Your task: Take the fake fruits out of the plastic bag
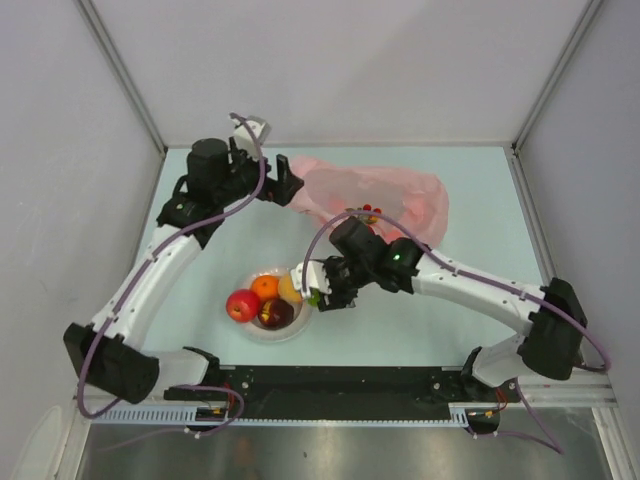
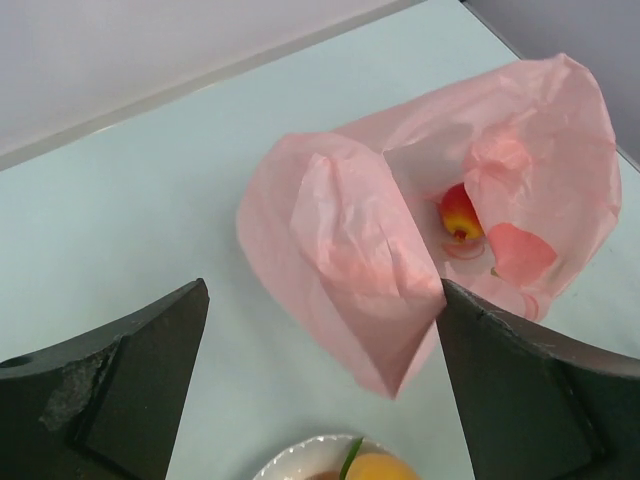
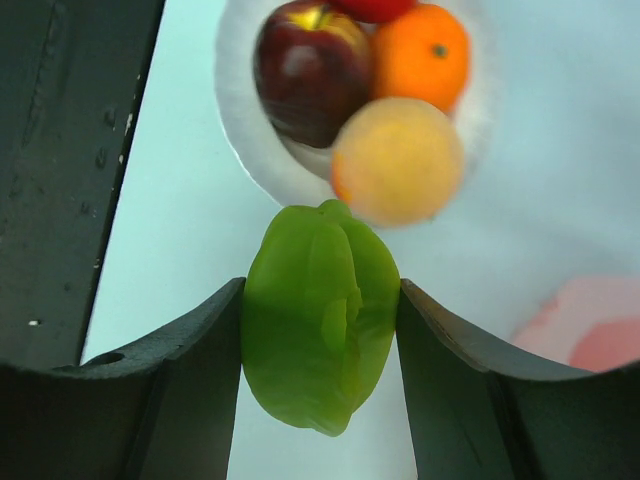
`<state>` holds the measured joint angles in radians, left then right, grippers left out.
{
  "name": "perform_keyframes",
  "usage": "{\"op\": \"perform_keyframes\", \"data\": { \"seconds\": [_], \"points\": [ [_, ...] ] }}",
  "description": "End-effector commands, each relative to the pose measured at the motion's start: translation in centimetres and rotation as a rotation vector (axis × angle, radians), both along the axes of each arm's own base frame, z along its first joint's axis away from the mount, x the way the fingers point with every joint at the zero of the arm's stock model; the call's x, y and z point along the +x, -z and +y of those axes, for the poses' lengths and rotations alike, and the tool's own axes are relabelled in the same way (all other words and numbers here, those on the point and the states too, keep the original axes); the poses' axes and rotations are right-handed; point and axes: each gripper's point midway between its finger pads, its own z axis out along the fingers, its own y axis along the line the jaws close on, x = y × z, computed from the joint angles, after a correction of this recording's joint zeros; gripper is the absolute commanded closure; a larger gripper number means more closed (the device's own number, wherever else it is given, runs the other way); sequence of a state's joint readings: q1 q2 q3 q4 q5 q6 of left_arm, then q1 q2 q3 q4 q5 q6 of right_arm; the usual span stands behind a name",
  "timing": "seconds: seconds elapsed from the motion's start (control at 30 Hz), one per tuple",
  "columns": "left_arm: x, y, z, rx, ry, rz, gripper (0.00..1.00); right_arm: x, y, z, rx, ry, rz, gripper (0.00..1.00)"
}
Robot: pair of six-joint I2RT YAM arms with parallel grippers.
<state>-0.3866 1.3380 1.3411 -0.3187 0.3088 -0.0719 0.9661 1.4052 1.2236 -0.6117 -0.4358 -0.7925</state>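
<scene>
Next, my right gripper puts the green ridged fruit down on the white plate (image 1: 296, 315) (image 3: 287, 168) between the dark red apple and the yellow-orange fruit.
The pink plastic bag (image 1: 375, 200) lies crumpled at the back of the table, its mouth gaping in the left wrist view (image 2: 340, 240). Inside it rests a small red-yellow fruit (image 2: 460, 212), and red berries (image 1: 370, 212) show at its near edge. My left gripper (image 1: 285, 185) (image 2: 322, 290) is open by the bag's left end, with a bag fold hanging between the fingers and nothing pinched. My right gripper (image 1: 322, 290) (image 3: 320, 300) is shut on a green ridged fruit (image 3: 318, 320) (image 1: 314, 296) just beside the plate's right rim.
A white plate (image 1: 250, 325) near the front holds a red apple (image 1: 242, 305), an orange ball (image 1: 265, 287), a dark red apple (image 1: 277, 313) and a yellow-orange fruit (image 1: 290, 290). Grey walls enclose the table on three sides.
</scene>
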Motion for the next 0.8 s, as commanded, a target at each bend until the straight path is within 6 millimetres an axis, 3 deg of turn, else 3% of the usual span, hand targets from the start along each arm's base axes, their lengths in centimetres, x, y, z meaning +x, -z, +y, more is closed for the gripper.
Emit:
{"op": "perform_keyframes", "data": {
  "seconds": [0.0, 0.27, 0.77],
  "points": [
    [-2.5, -2.3, 2.5, -0.036, -0.039, -0.077, 0.00, 0.0, 0.0, 4.5, 0.078, -0.213, -0.226, 0.66],
    [-5.4, -2.3, 5.7, -0.030, -0.088, -0.117, 0.00, -2.5, 3.1, 7.8, 0.089, -0.398, -0.268, 0.65],
    [-6.2, -2.5, 7.0, -0.030, -0.109, -0.150, 0.00, -4.0, 6.4, 7.8, 0.049, -0.619, -0.310, 0.59]
  ]
}}
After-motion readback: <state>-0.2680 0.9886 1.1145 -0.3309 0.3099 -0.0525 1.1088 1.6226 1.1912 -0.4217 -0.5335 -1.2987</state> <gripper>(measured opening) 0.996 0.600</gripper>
